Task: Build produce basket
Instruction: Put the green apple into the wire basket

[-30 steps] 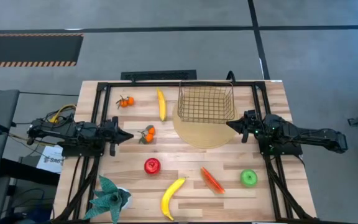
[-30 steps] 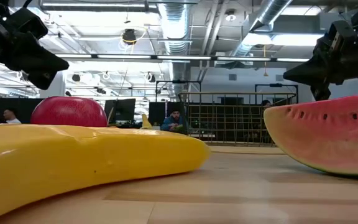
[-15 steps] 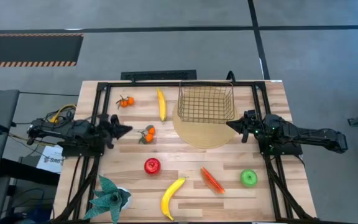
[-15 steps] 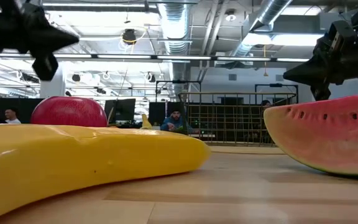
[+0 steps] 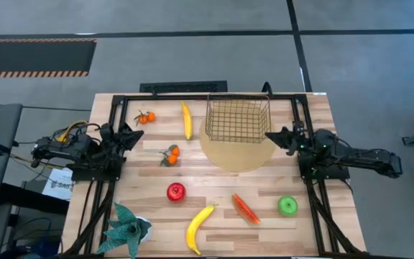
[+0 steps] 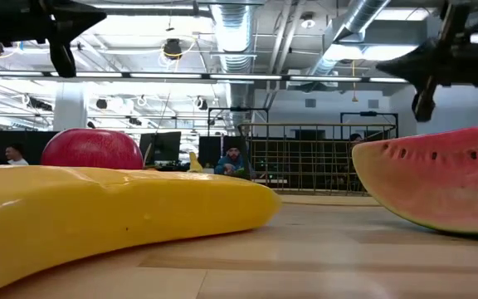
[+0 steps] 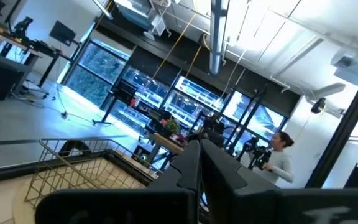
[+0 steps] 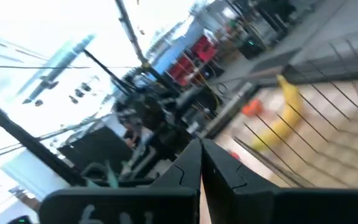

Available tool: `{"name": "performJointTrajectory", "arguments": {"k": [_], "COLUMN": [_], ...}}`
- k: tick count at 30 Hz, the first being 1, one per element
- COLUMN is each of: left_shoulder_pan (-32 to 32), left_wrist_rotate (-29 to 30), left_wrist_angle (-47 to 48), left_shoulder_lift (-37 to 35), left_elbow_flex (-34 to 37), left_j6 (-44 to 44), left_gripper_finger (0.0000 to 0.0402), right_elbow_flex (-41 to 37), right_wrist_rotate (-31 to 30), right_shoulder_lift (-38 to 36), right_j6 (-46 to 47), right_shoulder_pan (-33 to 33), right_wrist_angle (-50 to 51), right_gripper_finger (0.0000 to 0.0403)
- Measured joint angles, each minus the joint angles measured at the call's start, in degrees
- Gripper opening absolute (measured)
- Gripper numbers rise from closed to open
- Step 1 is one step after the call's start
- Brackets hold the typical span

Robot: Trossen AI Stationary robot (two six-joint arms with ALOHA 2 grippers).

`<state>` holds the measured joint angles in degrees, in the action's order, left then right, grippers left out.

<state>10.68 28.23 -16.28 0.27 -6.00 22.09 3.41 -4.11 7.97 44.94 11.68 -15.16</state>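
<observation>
Next, my right gripper grabs the stem at the top [image 5: 287, 205] of the green apple, next to the red slice that looks like watermelon.
The gold wire basket [image 5: 238, 120] stands at the table's far side, partly on a round tan mat [image 5: 234, 157]. Produce lies loose on the wood: two orange clusters [image 5: 145, 116] [image 5: 170, 154], one banana [image 5: 186, 120] beside the basket, a red apple [image 5: 176, 191], a second banana [image 5: 198, 228], a red watermelon-like slice [image 5: 245, 208] and a green apple [image 5: 287, 206]. My left gripper [image 5: 136, 136] hangs shut at the left edge, its tip raised. My right gripper [image 5: 270, 138] hangs shut just right of the basket, also tipped up. Neither holds anything.
A teal spiky plant [image 5: 126, 229] stands at the near left corner. A black frame [image 5: 192, 96] runs around the table's far and side edges. The low view shows the near banana [image 6: 98, 216] and the slice [image 6: 438, 183] close up, with people in the room behind.
Both grippers have risen and tipped their fingers upward, each rolling at the wrist. The left one started first and its tip drew back toward the table's left edge; the right one moved mainly in the last half second. Both stayed shut. No produce has moved.
</observation>
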Motion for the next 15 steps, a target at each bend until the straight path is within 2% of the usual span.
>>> {"name": "performJointTrajectory", "arguments": {"k": [4,7,10,15], "left_shoulder_pan": [0.0,0.0,0.0,0.0], "left_wrist_rotate": [-0.06,-0.48,-0.51,-0.43], "left_wrist_angle": [-0.14,-0.1,-0.02,0.01], "left_shoulder_lift": [0.0,0.0,0.0,0.0], "left_elbow_flex": [0.0,-0.07,-0.09,-0.09], "left_j6": [0.02,0.04,0.03,-0.71], "left_gripper_finger": [0.0,0.0,0.0,0.0], "right_elbow_flex": [8.87,18.73,31.33,51.55], "right_wrist_rotate": [0.08,0.02,-1.71,-3.3], "right_shoulder_lift": [1.41,5.93,13.32,28.65], "right_j6": [-4.48,-8.79,-8.97,-1.82], "right_shoulder_pan": [-1.53,-3.29,-5.13,-7.78], "right_wrist_angle": [1.05,10.45,28.94,64.42], "right_gripper_finger": [0.0027,0.0017,0.0015,0.0032]}}
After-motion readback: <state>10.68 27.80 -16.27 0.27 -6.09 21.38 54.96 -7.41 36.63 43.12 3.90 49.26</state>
